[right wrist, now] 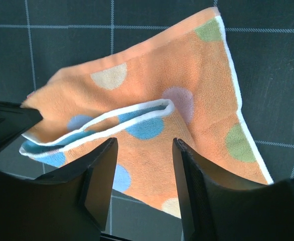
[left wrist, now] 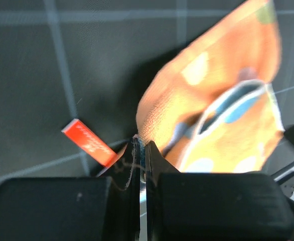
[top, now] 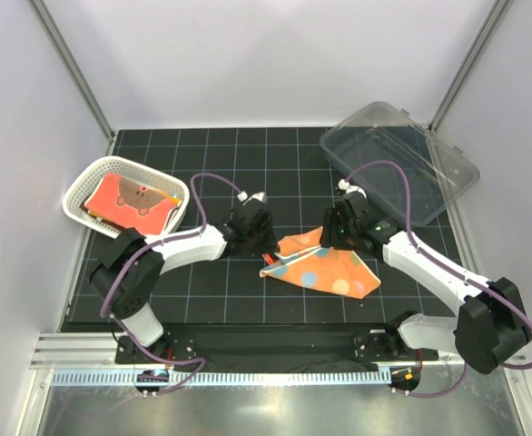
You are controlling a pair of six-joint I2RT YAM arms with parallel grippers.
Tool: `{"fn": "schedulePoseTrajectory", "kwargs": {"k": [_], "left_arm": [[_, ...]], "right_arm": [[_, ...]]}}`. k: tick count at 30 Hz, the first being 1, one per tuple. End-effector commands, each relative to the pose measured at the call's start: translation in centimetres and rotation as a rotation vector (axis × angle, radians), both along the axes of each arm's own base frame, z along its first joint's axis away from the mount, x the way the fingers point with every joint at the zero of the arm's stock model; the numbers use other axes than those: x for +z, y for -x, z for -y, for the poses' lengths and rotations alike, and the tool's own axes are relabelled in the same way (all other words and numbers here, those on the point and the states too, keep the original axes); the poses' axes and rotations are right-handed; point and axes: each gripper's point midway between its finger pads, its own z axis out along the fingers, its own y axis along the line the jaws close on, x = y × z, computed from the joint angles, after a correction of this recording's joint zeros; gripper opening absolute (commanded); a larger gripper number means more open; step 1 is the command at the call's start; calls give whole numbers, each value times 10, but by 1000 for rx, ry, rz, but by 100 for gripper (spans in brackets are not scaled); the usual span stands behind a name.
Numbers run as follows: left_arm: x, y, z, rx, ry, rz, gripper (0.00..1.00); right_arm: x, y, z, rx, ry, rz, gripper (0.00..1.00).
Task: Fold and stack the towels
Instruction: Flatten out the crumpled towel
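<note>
Next, I let go of the orange towel, now partly folded on the mat, with my left gripper on the black mat [top: 263,243] [left wrist: 69,95] between the white basket and the clear bin.
An orange towel [top: 325,269] with coloured spots and a white edge lies partly folded on the black gridded mat. My left gripper [top: 264,243] is shut on its left edge; in the left wrist view the cloth [left wrist: 222,100] is pinched between the closed fingertips [left wrist: 143,149], beside a small red label [left wrist: 87,143]. My right gripper [top: 339,232] hovers open over the towel's upper part. In the right wrist view its fingers [right wrist: 102,170] straddle the spotted cloth [right wrist: 157,75] without closing on it. A red-orange towel [top: 132,200] lies in the white basket.
The white mesh basket [top: 77,193] stands at the mat's left edge. A clear plastic bin [top: 398,159] sits at the back right. Metal frame posts rise at both back corners, and a metal rail runs along the near edge.
</note>
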Motion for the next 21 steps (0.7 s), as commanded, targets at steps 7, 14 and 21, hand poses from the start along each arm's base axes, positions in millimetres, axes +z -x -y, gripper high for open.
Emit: {"fn": "schedulePoseTrajectory", "kwargs": {"k": [7, 14, 21], "left_arm": [[174, -57, 25, -348, 141, 471, 0], [291, -86, 1, -321, 239, 517, 0], [304, -41, 3, -459, 348, 501, 0]], "right_arm": [[98, -63, -7, -2, -122, 241, 72], [193, -59, -15, 86, -262, 434, 77], [195, -38, -27, 209, -311, 455, 78]]}}
